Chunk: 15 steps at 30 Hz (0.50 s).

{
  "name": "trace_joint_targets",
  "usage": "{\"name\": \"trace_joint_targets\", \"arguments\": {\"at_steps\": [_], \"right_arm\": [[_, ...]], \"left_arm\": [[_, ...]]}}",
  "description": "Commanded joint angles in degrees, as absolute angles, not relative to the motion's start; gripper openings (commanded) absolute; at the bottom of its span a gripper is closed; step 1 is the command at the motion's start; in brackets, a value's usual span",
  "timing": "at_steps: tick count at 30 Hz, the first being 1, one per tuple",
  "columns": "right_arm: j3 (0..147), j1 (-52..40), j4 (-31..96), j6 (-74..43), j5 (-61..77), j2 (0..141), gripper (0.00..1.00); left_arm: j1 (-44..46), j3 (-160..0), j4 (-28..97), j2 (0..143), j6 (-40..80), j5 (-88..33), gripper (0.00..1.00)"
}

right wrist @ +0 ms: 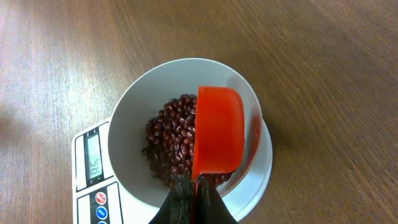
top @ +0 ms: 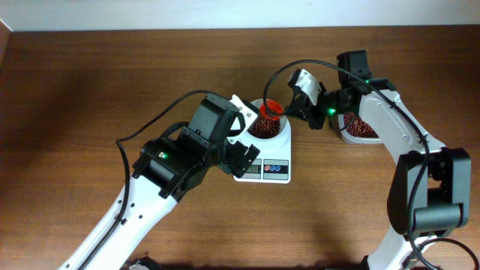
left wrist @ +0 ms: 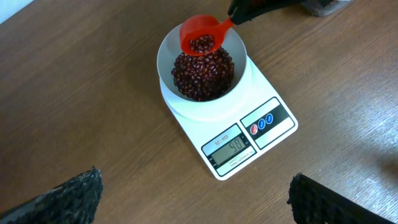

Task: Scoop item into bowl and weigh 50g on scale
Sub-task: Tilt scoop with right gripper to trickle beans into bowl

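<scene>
The robot's right gripper will release the red scoop, which hangs tilted over the bowl now, on top of the beans in the clear tub [top: 369, 126].
The white bowl [top: 284, 137] sits on the white scale [top: 264, 170] and holds a pile of red-brown beans [left wrist: 203, 74]. My right gripper [top: 306, 110] is shut on the handle of a red scoop [top: 271, 109], which hangs tilted over the bowl with a few beans in it. In the right wrist view the scoop [right wrist: 216, 134] covers part of the bowl [right wrist: 134, 109] and the beans [right wrist: 171, 140]. My left gripper [left wrist: 193, 199] is open and empty, just left of the scale [left wrist: 233, 146], whose display is lit.
A clear tub of more beans [top: 358, 128] stands to the right of the scale, under the right arm. The left arm [top: 172, 161] lies at the scale's left front. Brown wooden table all around.
</scene>
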State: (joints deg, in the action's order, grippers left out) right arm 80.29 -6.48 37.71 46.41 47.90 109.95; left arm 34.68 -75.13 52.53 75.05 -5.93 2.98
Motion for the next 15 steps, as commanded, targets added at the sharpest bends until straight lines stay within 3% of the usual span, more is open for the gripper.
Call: {"name": "trace_joint_targets", "arguments": {"at_steps": [1,15], "right_arm": [[80.4,-6.8,37.9,43.7,49.5,110.3,0.04],[82.7,-6.7,41.8,29.4,54.9,109.3,0.04]], "left_arm": [[34.3,-76.0,52.4,75.0,-5.2,2.4,0.99],[34.3,-76.0,52.4,75.0,-5.2,2.4,0.99]]}}
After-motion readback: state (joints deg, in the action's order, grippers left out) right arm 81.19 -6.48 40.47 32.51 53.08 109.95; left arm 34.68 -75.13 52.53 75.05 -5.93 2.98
